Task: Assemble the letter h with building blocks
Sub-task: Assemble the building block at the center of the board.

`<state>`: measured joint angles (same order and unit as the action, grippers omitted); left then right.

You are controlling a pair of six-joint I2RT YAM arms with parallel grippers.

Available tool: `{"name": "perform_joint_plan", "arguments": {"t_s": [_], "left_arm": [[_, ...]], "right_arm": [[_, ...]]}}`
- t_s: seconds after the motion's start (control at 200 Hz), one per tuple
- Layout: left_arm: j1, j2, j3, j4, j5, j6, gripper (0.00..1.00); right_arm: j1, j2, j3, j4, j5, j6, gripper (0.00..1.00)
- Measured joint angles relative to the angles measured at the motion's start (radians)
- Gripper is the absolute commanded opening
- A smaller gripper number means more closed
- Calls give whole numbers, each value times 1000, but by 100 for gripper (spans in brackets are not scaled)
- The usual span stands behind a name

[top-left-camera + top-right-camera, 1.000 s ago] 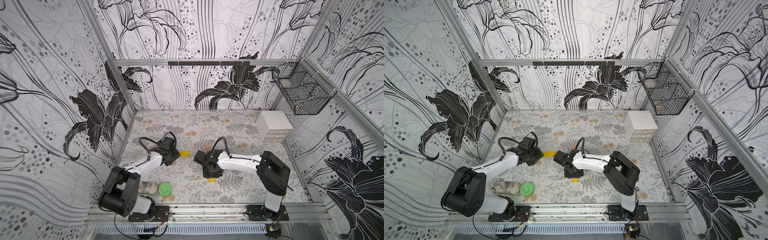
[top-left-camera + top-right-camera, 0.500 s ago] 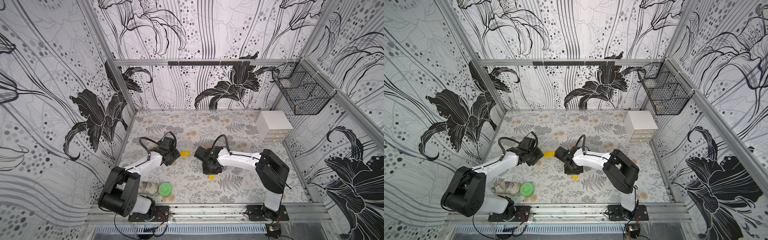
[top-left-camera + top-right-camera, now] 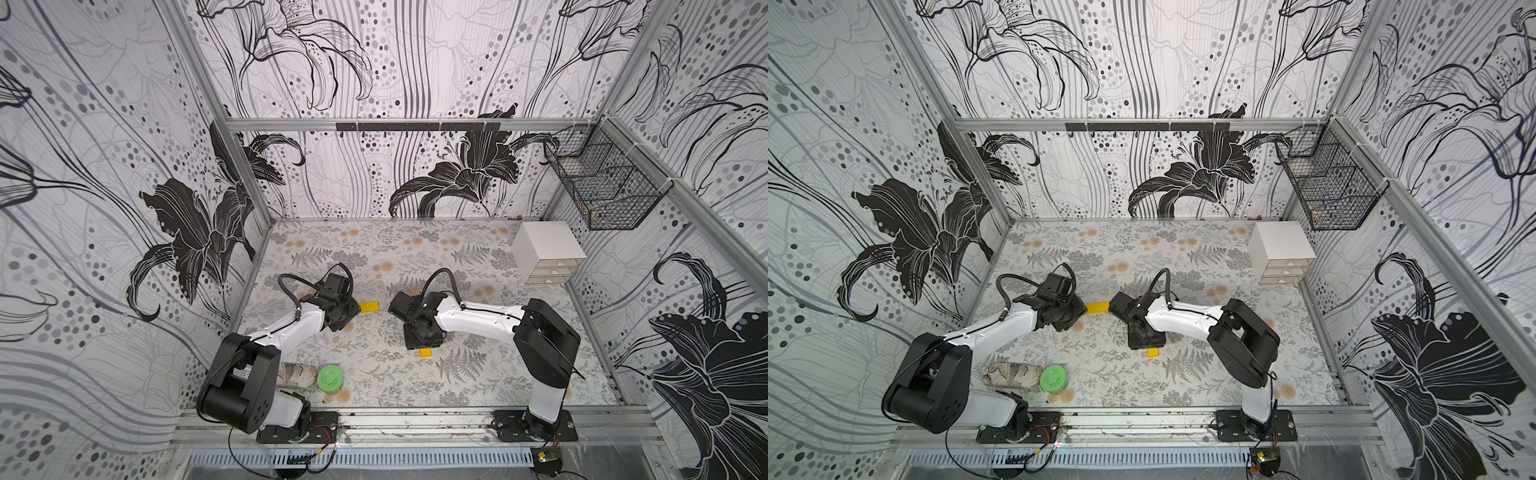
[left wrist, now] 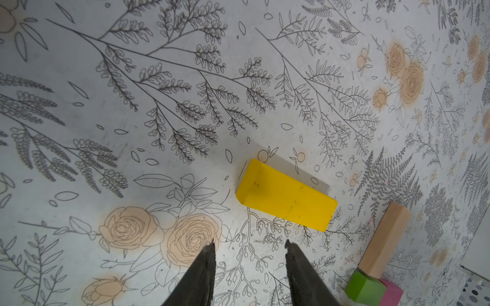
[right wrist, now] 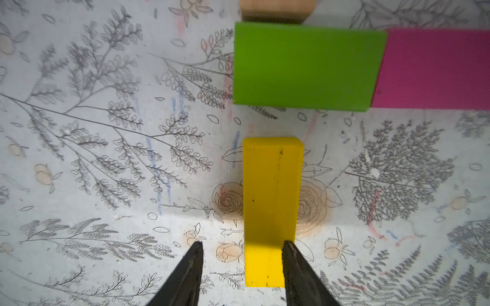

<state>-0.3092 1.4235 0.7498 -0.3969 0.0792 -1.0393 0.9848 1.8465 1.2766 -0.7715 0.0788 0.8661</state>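
The yellow block's far end stops short of the green block. My right gripper will grip the yellow block's near end (image 5: 265, 262) and slide the yellow block flush.
In the right wrist view a green block (image 5: 305, 66) and a pink block (image 5: 434, 69) lie end to end. A tan block (image 5: 275, 9) butts the green one's far side. A yellow block (image 5: 271, 185) lies on the mat a small gap short of the green one's near side. My right gripper (image 5: 241, 245) is open around that yellow block's near end; one finger touches it and the other stands clear. In both top views only that block's tip (image 3: 425, 353) shows. A second yellow block (image 4: 285, 194) lies just ahead of my open, empty left gripper (image 4: 249, 245).
A jar with a round green lid (image 3: 329, 378) lies near the left arm's base. A white drawer box (image 3: 546, 253) stands at the back right, and a wire basket (image 3: 602, 187) hangs on the right wall above it.
The right gripper slid its yellow block a little toward the back, then opened off it. The left arm has not moved.
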Motion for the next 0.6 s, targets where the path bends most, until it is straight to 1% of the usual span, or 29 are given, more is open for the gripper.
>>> {"name": "perform_joint_plan", "arguments": {"t_s": [0.2,0.34,0.446,0.596], "left_arm": [[0,0,1,0,0,0,46],[0,0,2,0,0,0,46],[0,0,2,-1,0,0,46],[0,0,6,-5,0,1,46]], "right_arm": [[0,-72,-25,0,15,1,57],[-4,-77,-57,1,14,1,57],[-8,-64,-77,10,10,1,54],[-10,-38,-87,21,3,5,47]]}}
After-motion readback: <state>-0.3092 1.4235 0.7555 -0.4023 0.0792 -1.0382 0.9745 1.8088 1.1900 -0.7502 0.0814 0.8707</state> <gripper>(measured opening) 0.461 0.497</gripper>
